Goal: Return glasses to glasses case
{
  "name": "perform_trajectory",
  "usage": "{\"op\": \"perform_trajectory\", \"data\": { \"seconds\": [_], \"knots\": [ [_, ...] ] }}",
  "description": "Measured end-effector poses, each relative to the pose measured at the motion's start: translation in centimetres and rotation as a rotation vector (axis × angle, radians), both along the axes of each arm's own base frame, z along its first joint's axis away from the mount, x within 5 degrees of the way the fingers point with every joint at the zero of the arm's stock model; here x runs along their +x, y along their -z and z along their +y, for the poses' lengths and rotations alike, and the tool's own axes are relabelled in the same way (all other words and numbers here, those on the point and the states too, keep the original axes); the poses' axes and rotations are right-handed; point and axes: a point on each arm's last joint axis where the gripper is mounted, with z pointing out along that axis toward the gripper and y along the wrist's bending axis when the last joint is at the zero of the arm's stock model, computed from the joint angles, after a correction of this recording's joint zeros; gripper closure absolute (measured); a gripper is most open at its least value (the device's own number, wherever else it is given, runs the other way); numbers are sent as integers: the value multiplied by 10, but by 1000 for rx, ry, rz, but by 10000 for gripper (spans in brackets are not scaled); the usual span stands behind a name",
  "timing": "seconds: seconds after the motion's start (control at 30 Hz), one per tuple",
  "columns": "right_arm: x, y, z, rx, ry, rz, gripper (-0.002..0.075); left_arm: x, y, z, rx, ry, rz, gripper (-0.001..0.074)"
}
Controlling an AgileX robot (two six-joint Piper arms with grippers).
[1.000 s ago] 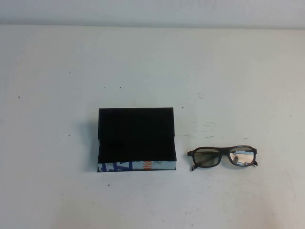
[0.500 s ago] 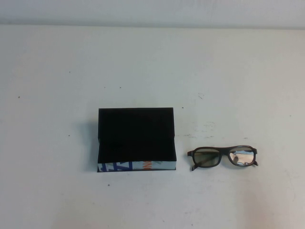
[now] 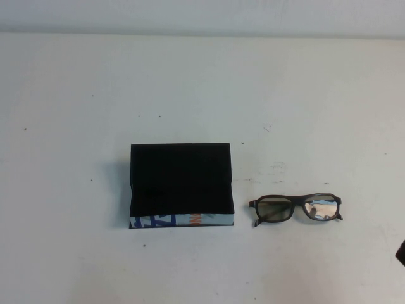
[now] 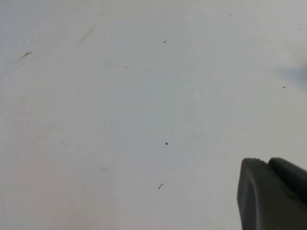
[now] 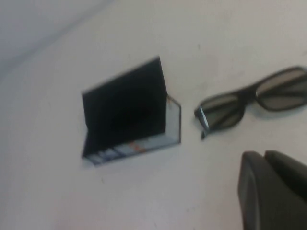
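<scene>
Next, my right gripper goes to the bridge (image 3: pixel 298 201) (image 5: pixel 248 95) between the lenses of the dark-rimmed glasses and closes there.
The glasses case (image 3: pixel 181 183) is a black box on the white table (image 3: pixel 202 88), left of centre, with its lid raised and a blue, white and orange strip on its near side. The dark-rimmed glasses (image 3: pixel 295 208) lie folded on the table just right of the case, apart from it. The right wrist view shows the case (image 5: pixel 129 112) and the glasses (image 5: pixel 254 98). My right gripper (image 5: pixel 266 155) is shut and empty, on the near side of the glasses; a dark tip of it (image 3: pixel 401 253) shows at the high view's right edge. My left gripper (image 4: pixel 266 162) is shut and empty over bare table.
The white table has small dark specks and scuff marks (image 3: pixel 273 170) behind the glasses. A pale wall (image 3: pixel 202 16) runs along the table's far edge. The left wrist view shows only bare white table (image 4: pixel 120 105).
A dark tip of my right gripper has come into the high view at the lower right edge. The case and the glasses have not moved.
</scene>
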Motion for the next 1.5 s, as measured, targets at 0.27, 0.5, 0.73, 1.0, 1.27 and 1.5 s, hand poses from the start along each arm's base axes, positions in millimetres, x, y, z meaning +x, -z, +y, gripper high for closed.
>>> {"op": "perform_trajectory", "data": {
  "seconds": [0.27, 0.5, 0.73, 1.0, 1.27, 1.5],
  "knots": [
    [54, -23, 9, -261, -280, 244, 737, 0, 0, 0, 0, 0, 0, 738],
    [93, -23, 14, -351, -424, 323, 737, 0, 0, 0, 0, 0, 0, 738],
    [112, -23, 55, -599, -698, 286, 737, 0, 0, 0, 0, 0, 0, 738],
    [155, -30, 89, -950, -1038, 80, 735, 0, 0, 0, 0, 0, 0, 738],
    [194, -4, 99, -1225, -1328, -24, 577, 0, 0, 0, 0, 0, 0, 738],
    [221, 17, 104, -1329, -1416, -25, 379, 0, 0, 0, 0, 0, 0, 738]
  ]
}}
